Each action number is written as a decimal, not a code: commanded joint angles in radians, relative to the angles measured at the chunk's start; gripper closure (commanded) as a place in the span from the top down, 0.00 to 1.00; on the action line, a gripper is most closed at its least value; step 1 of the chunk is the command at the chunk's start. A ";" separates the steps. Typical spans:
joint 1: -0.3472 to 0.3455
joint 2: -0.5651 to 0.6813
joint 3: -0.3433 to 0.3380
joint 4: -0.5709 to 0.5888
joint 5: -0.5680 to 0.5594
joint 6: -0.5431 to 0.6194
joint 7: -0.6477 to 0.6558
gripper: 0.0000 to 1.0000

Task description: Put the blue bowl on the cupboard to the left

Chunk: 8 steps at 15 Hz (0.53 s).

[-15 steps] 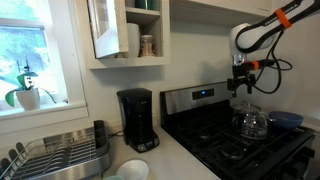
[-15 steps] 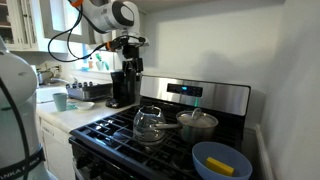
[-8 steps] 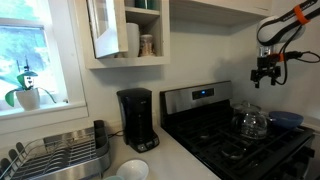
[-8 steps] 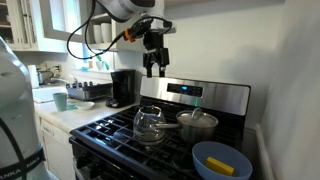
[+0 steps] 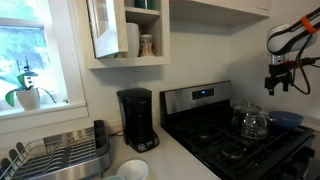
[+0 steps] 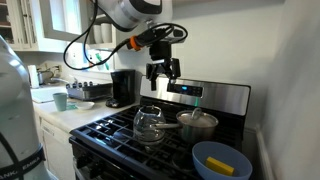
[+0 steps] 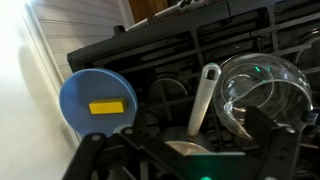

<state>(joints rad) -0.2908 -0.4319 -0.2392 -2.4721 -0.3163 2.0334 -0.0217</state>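
Note:
The blue bowl's rim (image 5: 270, 115) (image 7: 136, 108), on the side facing the clear glass kettle, is the next place my gripper needs to go to, and it should close there.
The blue bowl (image 6: 222, 160) sits on the stove's front corner with a yellow piece lying in it. It also shows in the wrist view (image 7: 97, 100) and at the frame edge in an exterior view (image 5: 287, 121). My gripper (image 6: 162, 72) hangs high over the stove, open and empty, well above and apart from the bowl. It shows in the wrist view (image 7: 185, 160) with the jaws spread, and in an exterior view (image 5: 278, 84). The cupboard's pale top (image 5: 178, 158) lies beside the stove and also shows in the other exterior view (image 6: 55, 115).
A clear glass kettle (image 6: 150, 125) and a small steel pot (image 6: 198, 124) with a silver handle (image 7: 205, 95) stand on the burners. A black coffee maker (image 5: 136, 118), a white bowl (image 5: 128, 170) and a dish rack (image 5: 55, 155) occupy the counter. A wall cabinet (image 5: 125, 30) hangs above.
The gripper has swung sideways above the stove, away from the coffee maker and over the kettle and pot, staying open. Nothing on the stove has moved.

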 commanded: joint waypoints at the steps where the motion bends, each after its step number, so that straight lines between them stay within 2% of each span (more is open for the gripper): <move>1: -0.001 0.000 0.003 0.002 0.001 -0.001 -0.001 1.00; 6: 0.000 0.000 0.005 0.003 0.001 -0.001 -0.001 1.00; 8: 0.021 0.056 -0.033 0.056 0.058 -0.007 -0.081 1.00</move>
<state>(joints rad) -0.2887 -0.4304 -0.2360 -2.4704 -0.3156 2.0334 -0.0219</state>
